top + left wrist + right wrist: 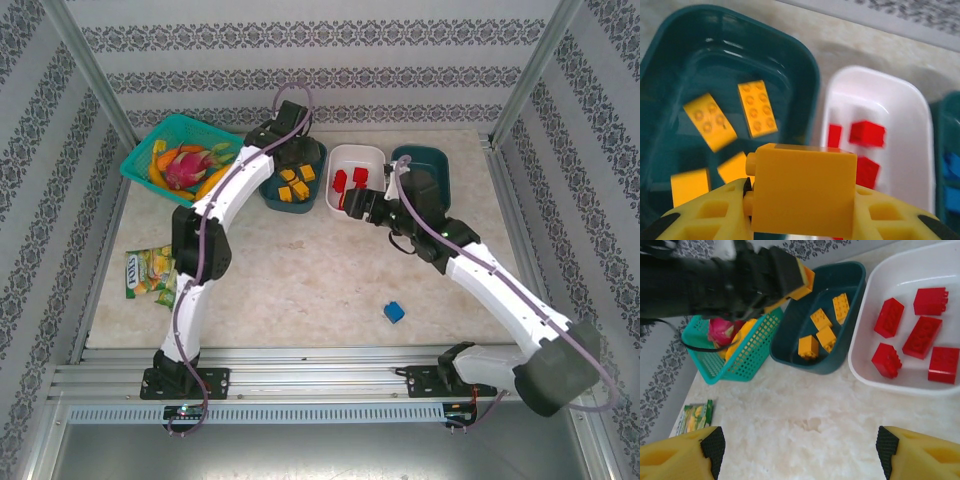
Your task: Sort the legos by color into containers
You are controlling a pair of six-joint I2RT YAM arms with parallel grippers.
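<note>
The robot's left gripper needs to release the yellow-orange lego behind the yellow legos in their dark teal container (293, 157) (722, 66).
My left gripper (802, 205) is shut on a yellow-orange lego (805, 190) and hangs over the left dark teal container (290, 206). That container (805, 65) holds several yellow legos (756, 107). The white container (355, 150) beside it holds several red legos (922, 335). Blue legos (952, 165) lie in the right dark teal container (420, 152). My right gripper (800, 450) is open with nothing between its fingers, above bare table just in front of the white container (860, 350). One blue lego (394, 312) lies alone on the table near the right arm.
A bright teal basket of fruit (180, 155) stands at the back left, touching the left container. A snack packet (152, 272) lies at the left edge. Metal frame posts (95, 80) rise at the back corners.
</note>
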